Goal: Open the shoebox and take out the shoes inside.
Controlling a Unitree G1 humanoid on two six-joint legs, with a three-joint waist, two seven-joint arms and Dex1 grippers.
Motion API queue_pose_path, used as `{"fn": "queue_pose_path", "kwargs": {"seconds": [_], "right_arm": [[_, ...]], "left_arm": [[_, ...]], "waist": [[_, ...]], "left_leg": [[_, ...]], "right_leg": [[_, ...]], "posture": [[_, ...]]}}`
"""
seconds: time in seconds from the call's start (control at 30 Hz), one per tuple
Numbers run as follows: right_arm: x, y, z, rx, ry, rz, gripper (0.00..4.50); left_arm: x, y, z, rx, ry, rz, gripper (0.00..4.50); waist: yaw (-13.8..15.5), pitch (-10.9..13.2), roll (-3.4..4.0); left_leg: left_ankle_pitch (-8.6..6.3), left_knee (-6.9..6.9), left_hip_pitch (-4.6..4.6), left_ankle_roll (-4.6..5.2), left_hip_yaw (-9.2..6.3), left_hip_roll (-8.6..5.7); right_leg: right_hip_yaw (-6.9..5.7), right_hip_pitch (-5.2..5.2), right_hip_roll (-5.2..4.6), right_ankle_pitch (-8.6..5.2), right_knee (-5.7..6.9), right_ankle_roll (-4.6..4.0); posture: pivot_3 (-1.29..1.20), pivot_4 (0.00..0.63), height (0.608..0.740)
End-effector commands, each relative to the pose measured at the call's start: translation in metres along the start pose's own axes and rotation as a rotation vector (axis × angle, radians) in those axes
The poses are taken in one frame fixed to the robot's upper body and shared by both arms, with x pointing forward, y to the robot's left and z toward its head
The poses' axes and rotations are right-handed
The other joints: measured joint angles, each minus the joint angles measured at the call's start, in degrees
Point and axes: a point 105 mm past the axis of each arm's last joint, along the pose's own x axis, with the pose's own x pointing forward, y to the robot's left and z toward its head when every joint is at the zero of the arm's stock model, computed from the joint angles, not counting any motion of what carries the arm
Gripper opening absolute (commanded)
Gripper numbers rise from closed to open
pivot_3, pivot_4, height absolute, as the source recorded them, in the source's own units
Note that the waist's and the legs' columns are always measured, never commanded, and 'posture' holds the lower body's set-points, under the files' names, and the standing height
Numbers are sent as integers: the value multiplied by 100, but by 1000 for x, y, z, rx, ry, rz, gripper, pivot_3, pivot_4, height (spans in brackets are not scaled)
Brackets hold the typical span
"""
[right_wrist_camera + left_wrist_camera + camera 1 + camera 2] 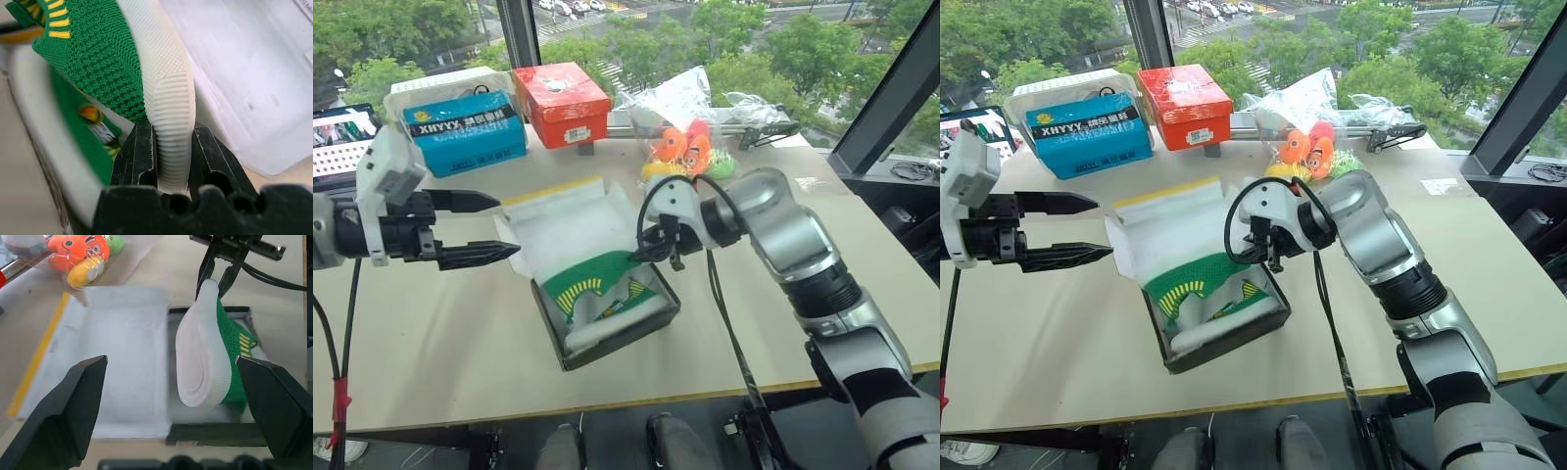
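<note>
The robot's right gripper will set the green shoe down beside the shoebox, on the table [748, 235] in front of the bag's green toy.
The shoebox [610, 345] stands open in the middle of the table, black walls up. Its lid [563, 223] is folded back, showing white lining and a yellow edge. My right gripper [653, 245] is shut on the pale sole [164, 83] of a green shoe [592, 276], which hangs tilted, heel down, over the box's opening. The left wrist view shows that shoe [205, 352] sole-on, with the right gripper [220, 276] at its toe end. More green lies blurred in the box beneath it. My left gripper [507, 227] is open and level, just left of the lid and touching nothing.
At the back of the table stand a blue box [465, 132] and a red-orange box [560, 103]. A clear bag of orange, yellow and green toys [690, 147] lies behind the shoebox. A laptop screen [340, 137] sits at the far left. A black cable hangs from my right wrist.
</note>
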Motion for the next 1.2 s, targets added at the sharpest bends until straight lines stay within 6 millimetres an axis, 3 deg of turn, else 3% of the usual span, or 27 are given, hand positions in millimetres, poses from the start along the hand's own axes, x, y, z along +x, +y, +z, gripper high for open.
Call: {"fn": "queue_pose_path", "kwargs": {"seconds": [0.03, 0.13, 0.23, 0.33, 0.4, 0.47, 0.57, 0.6, 0.77, 0.87, 1.03, 1.2], "right_arm": [[-12, -15, 8, -34, -8, -84, 747], [-19, -24, 5, -24, 1, -126, 747], [-42, -37, 10, 24, -48, -178, 747], [-75, -53, 20, 160, -188, -242, 747], [-101, -67, 22, 361, -348, -298, 747], [-129, -79, 10, 544, -477, -367, 747], [-148, -86, -32, 735, -458, -503, 747], [-149, -82, -48, 804, -430, -523, 747], [-154, -69, -94, 1070, -485, -553, 747], [-142, -62, -120, 1201, -466, -565, 747], [-130, -54, -159, 1368, -416, -619, 2328], [-128, -42, -187, 1394, -279, -667, 3970]], "left_arm": [[-3, 2, 10, 47, -19, 15, 4500], [-3, 2, 10, 47, -20, 15, 4500], [-3, 1, 10, 45, -18, 15, 4500], [-4, 1, 9, 42, -16, 17, 4500], [-4, 1, 9, 40, -16, 17, 4500], [-4, 1, 7, 37, -14, 17, 4500], [-2, 0, 5, 18, -18, 8, 4500], [-1, 0, 5, 16, -25, 6, 4500], [2, -3, 5, 1, -39, -21, 4500], [4, -5, 3, -15, -41, -43, 4500], [7, -5, 3, -14, -40, -51, 4500], [8, -4, 3, -11, -36, -54, 4500]], "waist": [[6, 0, 0], [14, 0, 0], [14, 0, 0], [21, 1, -1], [27, 1, -1], [40, 1, -1], [106, 0, -1], [119, 0, -1], [94, 1, 0], [40, 2, 1], [-30, 2, 1], [-30, 2, 1]], "left_leg": [[0, 0, -2, 0, 0, 0], [0, 0, -2, 0, 0, -1], [0, 0, -3, 0, 1, -1], [0, 0, -4, 0, 0, -1], [0, -1, -5, 0, 0, -1], [0, -1, -4, 0, 0, -1], [0, -1, -1, 0, 0, -1], [0, -1, -1, 0, 0, -1], [0, -1, -3, 1, 5, -4], [1, -8, -1, 1, 5, -3], [1, -10, 2, 2, 3, -4], [1, -11, -1, 2, 2, -6]], "right_leg": [[0, -1, 0, 0, 0, 0], [0, -1, -1, 1, 0, -1], [0, -2, -1, 1, 0, -1], [0, -3, -1, 1, -1, -1], [0, -2, -1, 2, -3, -3], [0, -1, -1, 7, -3, -11], [0, 4, -2, 13, -6, -21], [0, 5, -2, 10, -8, -18], [6, 2, -4, 4, -9, -5], [9, 0, -1, 4, -7, -4], [10, 5, -1, 4, -8, -1], [10, 6, -2, 3, -12, 3]], "posture": [[0, 150, 740], [0, 150, 740], [0, 150, 740], [0, 150, 740], [0, 150, 740], [0, 150, 740], [0, 150, 740], [0, 150, 740], [0, 150, 740], [0, 150, 740], [0, 150, 740], [0, 150, 740]]}}
